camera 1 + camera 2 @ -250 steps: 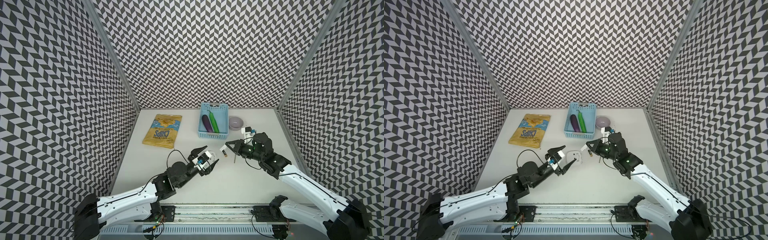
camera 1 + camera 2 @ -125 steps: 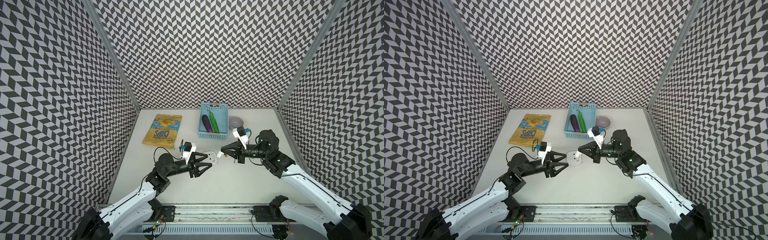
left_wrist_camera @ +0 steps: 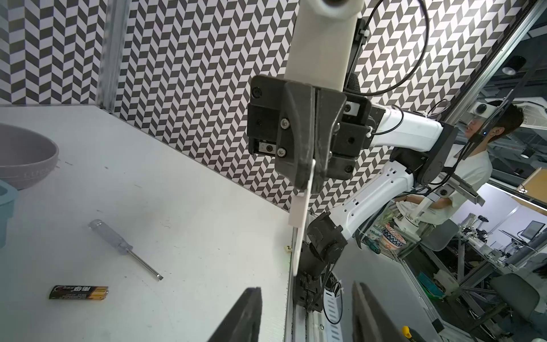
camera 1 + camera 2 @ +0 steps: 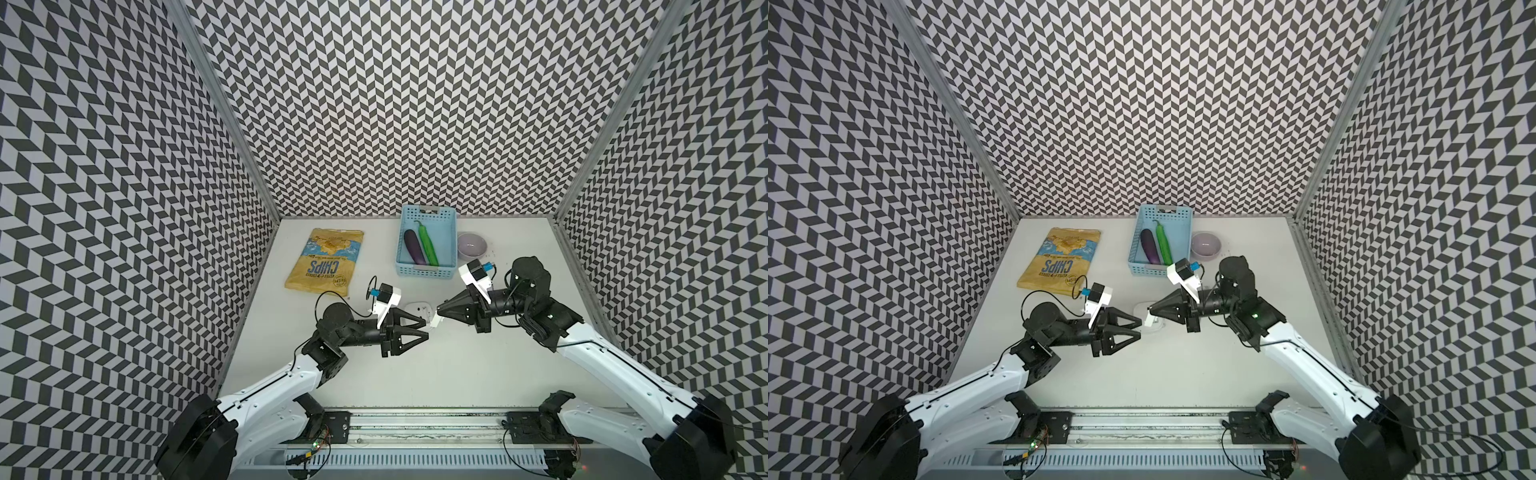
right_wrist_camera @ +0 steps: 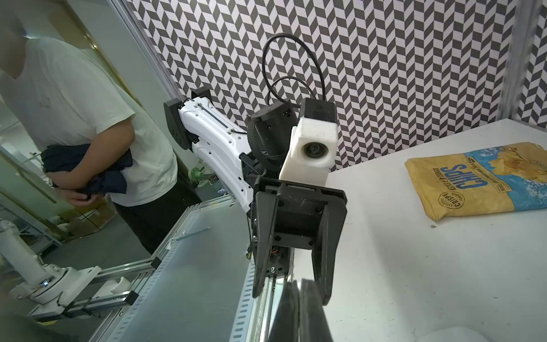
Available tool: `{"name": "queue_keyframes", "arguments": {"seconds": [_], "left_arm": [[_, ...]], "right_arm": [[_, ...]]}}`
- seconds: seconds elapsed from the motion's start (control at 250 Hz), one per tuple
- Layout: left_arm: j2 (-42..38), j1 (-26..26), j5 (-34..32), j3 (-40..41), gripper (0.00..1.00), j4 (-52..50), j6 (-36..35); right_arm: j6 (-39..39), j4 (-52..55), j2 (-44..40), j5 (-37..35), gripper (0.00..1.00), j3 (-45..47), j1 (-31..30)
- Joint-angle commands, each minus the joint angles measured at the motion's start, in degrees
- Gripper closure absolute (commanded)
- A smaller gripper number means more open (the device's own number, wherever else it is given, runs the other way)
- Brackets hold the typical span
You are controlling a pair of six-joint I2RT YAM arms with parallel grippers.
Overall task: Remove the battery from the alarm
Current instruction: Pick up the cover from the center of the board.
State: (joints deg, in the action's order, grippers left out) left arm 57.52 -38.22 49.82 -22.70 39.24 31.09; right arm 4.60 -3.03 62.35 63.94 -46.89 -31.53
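The white plate hangs by its upper end from my right fingers, so my left gripper will take the plate's loose lower end [image 3: 297, 263] and my right gripper will regrip it by the small raised block.
The white alarm [image 4: 417, 308] [image 4: 1140, 309] lies on the table between the two grippers. In the left wrist view the black battery [image 3: 78, 292] with a gold end lies loose on the table, apart from the alarm; the right arm hides it in both top views. My right gripper [image 4: 440, 311] [image 3: 309, 180] [image 5: 299, 311] is shut on a thin white flat plate [image 3: 300, 219] [image 4: 435, 323]. Facing it, my left gripper [image 4: 427, 328] [image 3: 305, 296] [image 5: 293, 284] is open and empty, with the plate's free end just off its fingertips.
A clear-handled screwdriver [image 3: 124, 248] lies beside the battery. A lilac bowl [image 4: 472, 245] and a blue basket [image 4: 428, 272] holding an aubergine and a green vegetable stand at the back. A chips bag [image 4: 326, 259] lies at the back left. The table's front edge is well in front of both grippers.
My left gripper has drawn back from the alarm, turned level and narrowed its jaws. My right gripper has swung left toward it with the white plate.
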Motion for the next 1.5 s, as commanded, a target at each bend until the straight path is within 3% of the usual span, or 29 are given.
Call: {"name": "queue_keyframes", "arguments": {"seconds": [0.0,0.188,0.477,0.565,0.633,0.701,0.821,0.929,1.042,1.494], "left_arm": [[1.0,-0.1,1.5,-2.5,0.55,2.1,-1.0],[2.5,-1.5,1.8,-3.8,0.66,1.8,-2.2],[2.2,-2.1,0.3,-3.8,0.98,1.2,-3.0],[1.5,-2.1,-1.0,-3.1,1.0,1.6,-2.1],[1.0,-2.1,-2.3,-1.9,1.0,4.3,0.8],[0.5,-2.1,-4.2,0.2,1.0,9.4,5.9],[-0.3,-2.5,-9.7,3.7,1.0,16.2,15.9],[-1.4,-2.7,-13.8,6.3,1.0,18.7,22.5],[-2.4,-2.7,-15.8,7.4,1.0,19.1,25.8],[-1.3,-2.7,-16.4,6.7,1.0,17.3,27.0]], "right_arm": [[0.6,-2.6,1.0,0.3,1.0,-2.2,-1.2],[0.9,-2.5,2.2,-1.4,1.0,-2.9,-2.3],[-0.1,0.6,1.7,-6.7,0.97,-4.2,-2.7],[-0.9,3.3,0.3,-11.2,0.75,-5.1,-2.5],[-0.5,3.3,-1.9,-15.0,0.51,-4.1,-2.1],[3.0,-1.3,-5.3,-17.5,0.4,-0.4,-1.3],[11.7,-12.8,-9.6,-17.6,0.32,7.0,-0.8],[19.8,-19.2,-9.0,-14.1,0.32,9.9,-0.9],[23.2,-19.8,-5.9,-9.2,0.37,9.1,-1.4],[27.0,-16.2,1.8,-8.2,0.59,3.4,-5.7]]}}
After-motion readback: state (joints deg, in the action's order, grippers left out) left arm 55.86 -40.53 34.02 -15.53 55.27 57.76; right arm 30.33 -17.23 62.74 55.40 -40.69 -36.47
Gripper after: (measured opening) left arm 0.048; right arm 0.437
